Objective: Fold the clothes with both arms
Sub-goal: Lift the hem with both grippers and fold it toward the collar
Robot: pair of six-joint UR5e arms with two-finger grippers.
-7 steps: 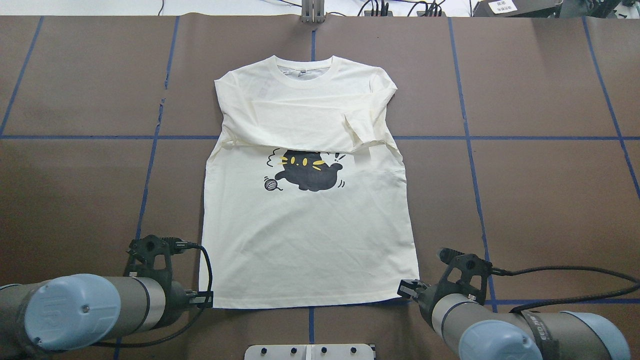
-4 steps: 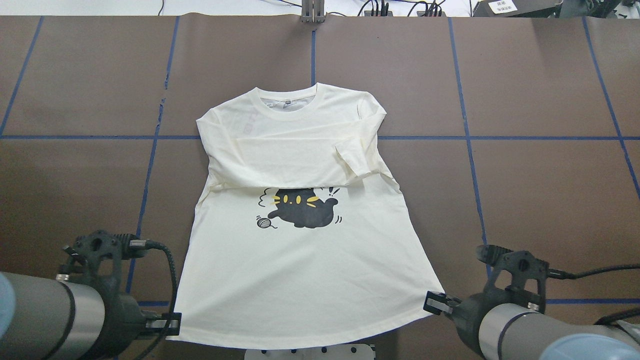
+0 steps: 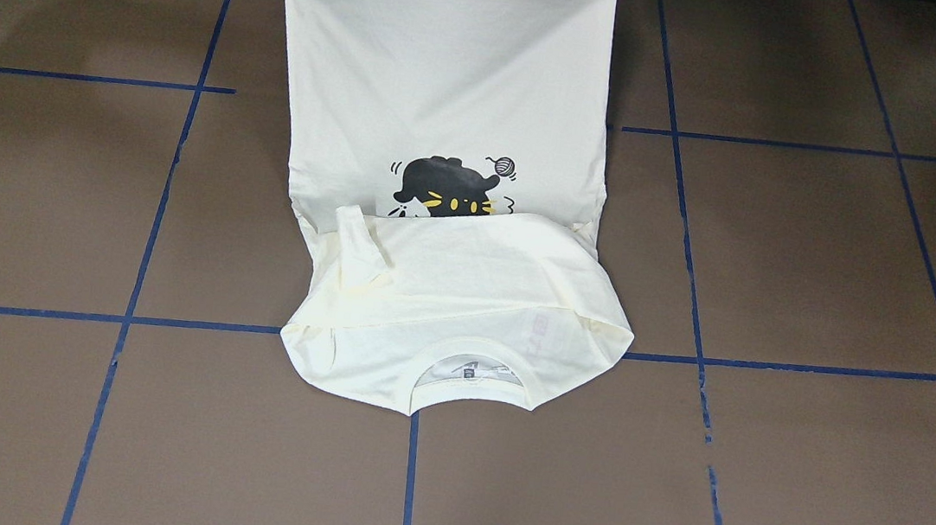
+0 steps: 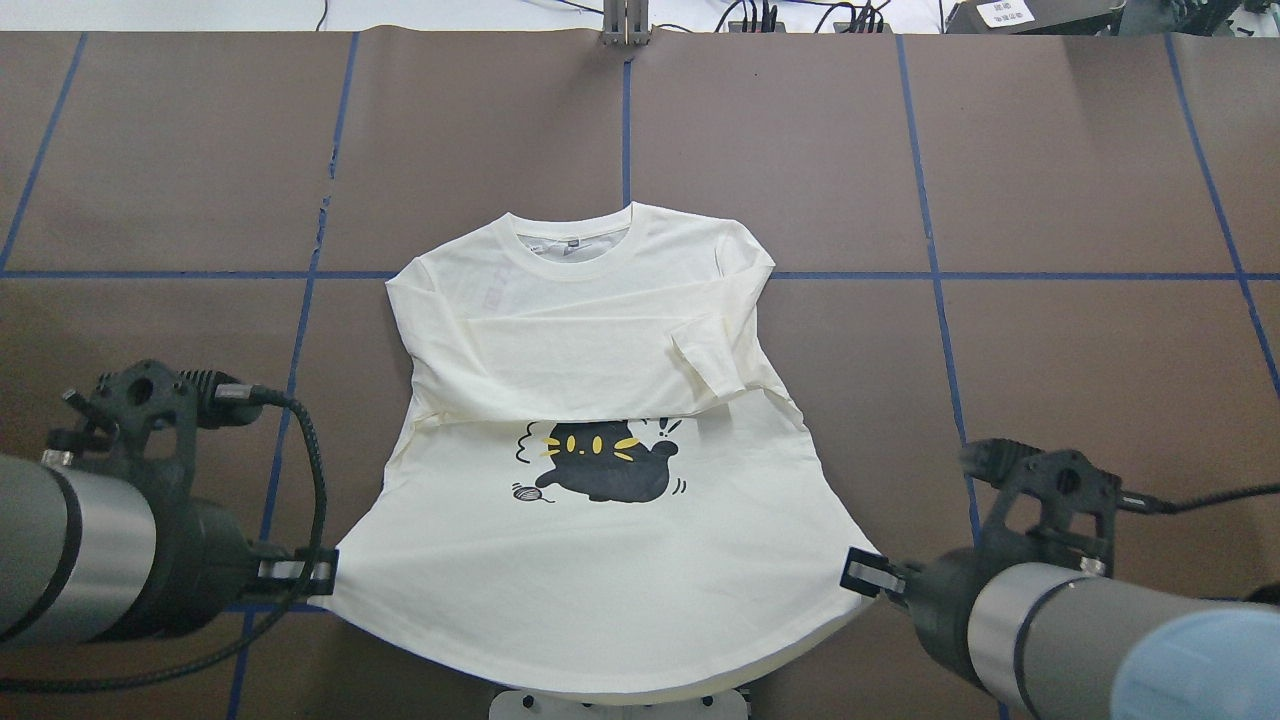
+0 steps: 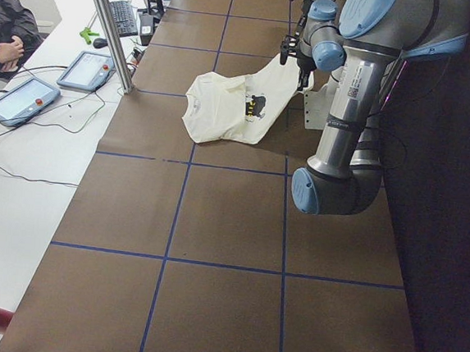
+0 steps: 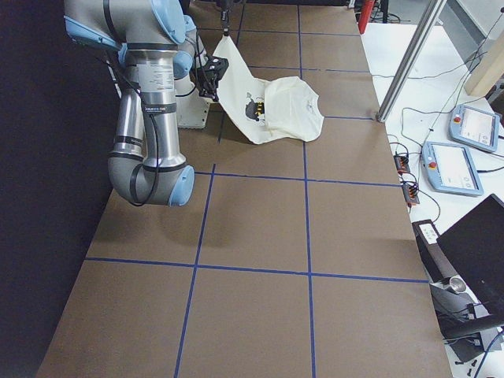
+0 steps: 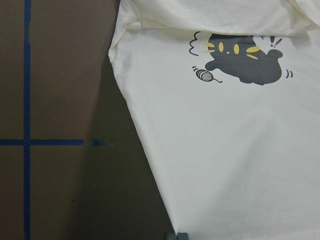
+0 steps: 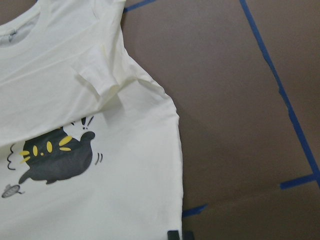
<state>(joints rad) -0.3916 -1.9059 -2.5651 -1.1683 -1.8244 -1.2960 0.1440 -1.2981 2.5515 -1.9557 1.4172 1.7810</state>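
Next, I let go of the hem corner with my left gripper on the T-shirt's outer shoulder edge [image 3: 627, 343], on the side of the yarn ball.
The clothes are one cream T-shirt [image 4: 600, 580] with a black cat print [image 4: 600, 465], its sleeves folded across the chest and its collar [image 4: 575, 245] at the far end. My left gripper [image 4: 325, 572] is shut on the hem's left corner and my right gripper [image 4: 860, 575] on the right corner. In the front-facing view the lower half of the T-shirt [image 3: 454, 61] hangs raised off the table, and the chest and collar still lie on it. Each wrist view shows fingertips pinching the hem, the left [image 7: 177, 235] and the right [image 8: 180, 234].
Brown table cover [image 4: 1050, 200] with a grid of blue tape lines. A white base plate [image 4: 620, 705] lies under the raised hem. A metal post [image 5: 108, 25], tablets [image 5: 19, 99] and a seated person [image 5: 5, 32] are beyond the far table edge.
Both grippers have risen with the hem corners. The whole shirt has slid toward the robot, its collar now on the blue cross line.
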